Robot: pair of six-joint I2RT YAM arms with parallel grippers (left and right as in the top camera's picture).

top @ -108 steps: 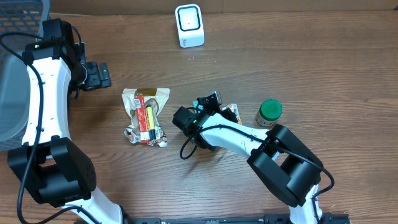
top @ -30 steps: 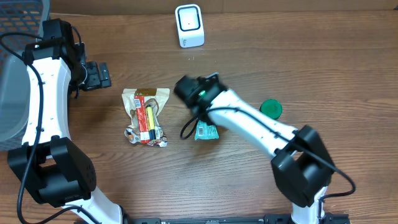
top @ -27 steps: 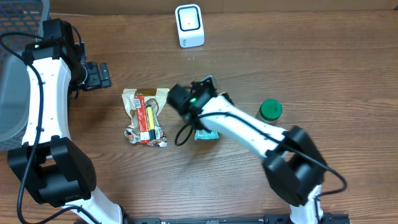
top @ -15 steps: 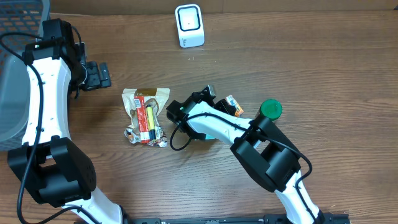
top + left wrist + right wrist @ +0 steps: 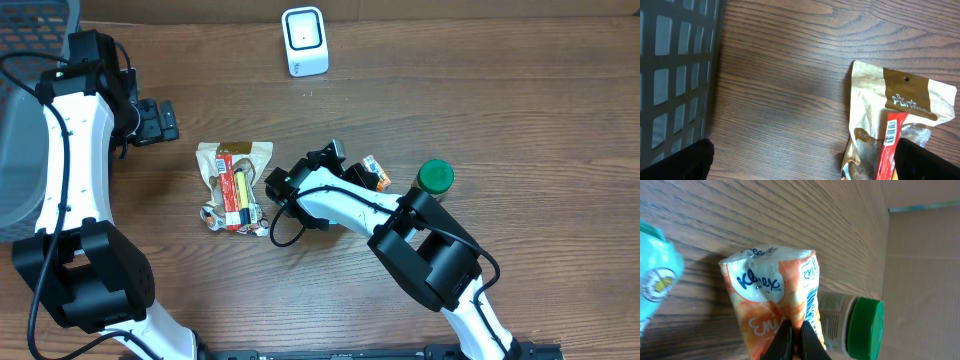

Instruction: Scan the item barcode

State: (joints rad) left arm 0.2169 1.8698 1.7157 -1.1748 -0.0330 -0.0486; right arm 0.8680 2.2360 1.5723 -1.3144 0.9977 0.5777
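Note:
My right gripper is holding the tissue pack and will release it on the wood (image 5: 387, 178) (image 5: 785, 305) between the teal packet and the green-lidded jar.
An orange and white Kleenex tissue pack (image 5: 772, 295) is held up above the wooden table, with a blue barcode (image 5: 811, 302) on its side. My right gripper (image 5: 795, 342) is shut on the pack's near end, pinching the wrapper. In the overhead view the pack (image 5: 372, 172) shows beside the right gripper (image 5: 350, 170), left of the green-lidded jar. The white scanner (image 5: 304, 40) stands at the far edge. My left gripper (image 5: 160, 120) hangs open at the left, holding nothing, and its fingertips (image 5: 694, 160) frame bare wood.
A jar with a green lid (image 5: 862, 327) stands a little to the right of the tissue pack. A teal packet (image 5: 655, 275) sits to the pack's left. A gold snack bag (image 5: 235, 180) lies mid-table. A grey basket (image 5: 675, 75) stands at the far left.
The right arm has risen slightly, still pinching the tissue pack. The left arm has not moved.

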